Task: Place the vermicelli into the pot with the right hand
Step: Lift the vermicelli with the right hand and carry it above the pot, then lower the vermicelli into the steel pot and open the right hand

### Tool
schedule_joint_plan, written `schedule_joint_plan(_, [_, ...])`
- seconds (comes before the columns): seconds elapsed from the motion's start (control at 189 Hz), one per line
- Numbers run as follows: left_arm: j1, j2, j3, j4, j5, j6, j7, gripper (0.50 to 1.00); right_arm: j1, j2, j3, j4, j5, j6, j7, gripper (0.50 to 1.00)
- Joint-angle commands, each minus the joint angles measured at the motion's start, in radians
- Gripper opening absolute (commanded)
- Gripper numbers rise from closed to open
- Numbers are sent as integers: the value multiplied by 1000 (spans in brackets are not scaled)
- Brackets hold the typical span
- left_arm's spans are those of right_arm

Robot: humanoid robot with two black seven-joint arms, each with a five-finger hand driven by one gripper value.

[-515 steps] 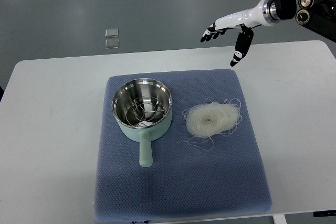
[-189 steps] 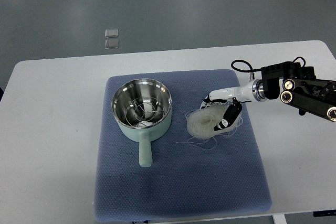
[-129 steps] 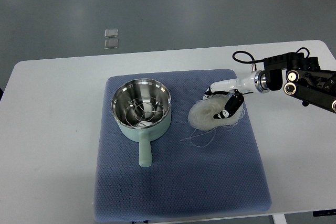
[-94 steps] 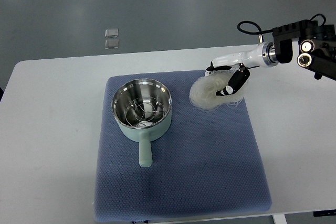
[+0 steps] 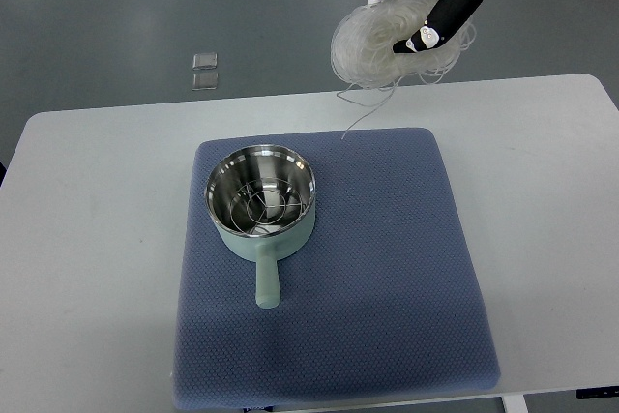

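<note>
The robot's right gripper needs to release the vermicelli on the wire rack inside the mint-green pot [image 5: 251, 186]. The vermicelli is now held high above the table.
My right hand [image 5: 418, 9] is at the top of the view, high above the table, with its fingers shut on a pale bundle of vermicelli [image 5: 372, 44]. Loose strands trail down from the bundle toward the mat. A mint-green pot [image 5: 261, 202] with a steel inside and a wire rack in it stands on the left part of the blue mat [image 5: 387, 278], its handle pointing toward me. The bundle is up and to the right of the pot, not over it. The left arm is not in view.
The blue mat lies on a white table [image 5: 97, 239]. Two small clear squares [image 5: 205, 72] lie on the grey floor beyond the table's far edge.
My right hand came down onto the vermicelli on the mat, closed on it and lifted it. The bundle has since risen high and moved a little left.
</note>
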Motion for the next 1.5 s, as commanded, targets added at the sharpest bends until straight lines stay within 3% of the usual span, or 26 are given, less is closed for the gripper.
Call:
schedule_joint_plan(0.0, [0, 0, 1, -6, 0, 0, 0, 1000, 7, 74, -15, -22, 1, 0, -3, 500])
schedule_joint_plan(0.344, [1, 0, 1, -2, 0, 0, 0, 1000, -13, 422, -90, -264, -18, -51, -6, 500])
schedule_joint_plan(0.561, [1, 0, -1, 3, 0, 0, 0, 1000, -83, 568, -95, -402, -38, -60, -6, 500])
schedule_joint_plan(0.868, [1, 0, 1, 0, 0, 0, 0, 1000, -187, 614, -95, -430, -61, -120, -4, 500])
schedule_joint_plan(1.186, [1, 0, 1, 3, 0, 0, 0, 1000, -209, 623, -89, -430, -58, -152, -4, 500])
schedule_joint_plan(1.192, [1, 0, 1, 3, 0, 0, 0, 1000, -209, 623, -89, -430, -58, -152, -4, 583])
schedule_joint_plan(1.197, [1, 0, 1, 3, 0, 0, 0, 1000, -209, 623, -89, -430, -58, -152, -4, 584])
schedule_joint_plan(1.202, [1, 0, 1, 3, 0, 0, 0, 1000, -209, 623, -89, -430, -56, -152, -4, 720])
schedule_joint_plan(1.207, [1, 0, 1, 3, 0, 0, 0, 1000, -209, 623, -89, -430, -56, -152, -4, 721])
schedule_joint_plan(1.213, [0, 0, 1, 3, 0, 0, 0, 1000, -209, 623, -89, -430, -52, -152, -4, 832])
schedule_joint_plan(1.218, [0, 0, 1, 3, 0, 0, 0, 1000, -209, 623, -89, -430, -52, -152, -4, 834])
schedule_joint_plan(1.223, [1, 0, 1, 3, 0, 0, 0, 1000, -209, 623, -87, -430, -50, -151, -4, 915])
schedule_joint_plan(1.493, [1, 0, -1, 3, 0, 0, 0, 1000, -203, 612, -72, -428, -42, -140, -6, 928])
